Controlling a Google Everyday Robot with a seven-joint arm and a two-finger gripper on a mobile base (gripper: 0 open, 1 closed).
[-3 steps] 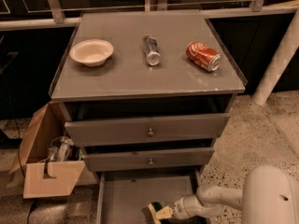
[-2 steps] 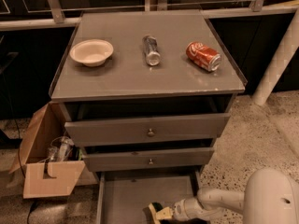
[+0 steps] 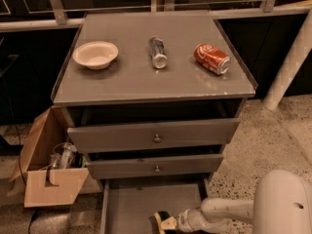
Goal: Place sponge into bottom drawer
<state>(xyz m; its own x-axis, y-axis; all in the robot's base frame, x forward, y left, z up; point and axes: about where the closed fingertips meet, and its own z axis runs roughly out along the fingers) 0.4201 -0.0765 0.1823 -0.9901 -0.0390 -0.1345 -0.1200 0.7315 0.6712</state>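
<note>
My gripper needs to release the sponge on the front part of the bottom drawer's grey bottom (image 3: 160,224), midway between the drawer's sides. The sponge is now just above the drawer floor.
The bottom drawer (image 3: 141,204) is pulled out at the foot of the grey cabinet, and its flat grey floor shows. My gripper (image 3: 165,223) reaches in from the lower right on a white arm (image 3: 224,211), low over the drawer's front part. It is shut on the sponge (image 3: 159,218), a small block with a dark top and a pale yellow side, held at the fingertips just above the drawer floor. The bottom edge of the view cuts off the drawer's front.
The two upper drawers (image 3: 156,135) are shut. On the cabinet top lie a white bowl (image 3: 95,54), a clear bottle (image 3: 157,52) on its side and a red soda can (image 3: 212,58). A cardboard box (image 3: 51,174) with clutter stands on the left of the cabinet. A white post (image 3: 287,57) rises at the right.
My gripper with the sponge has shifted slightly left over the drawer floor. Nothing else has moved.
</note>
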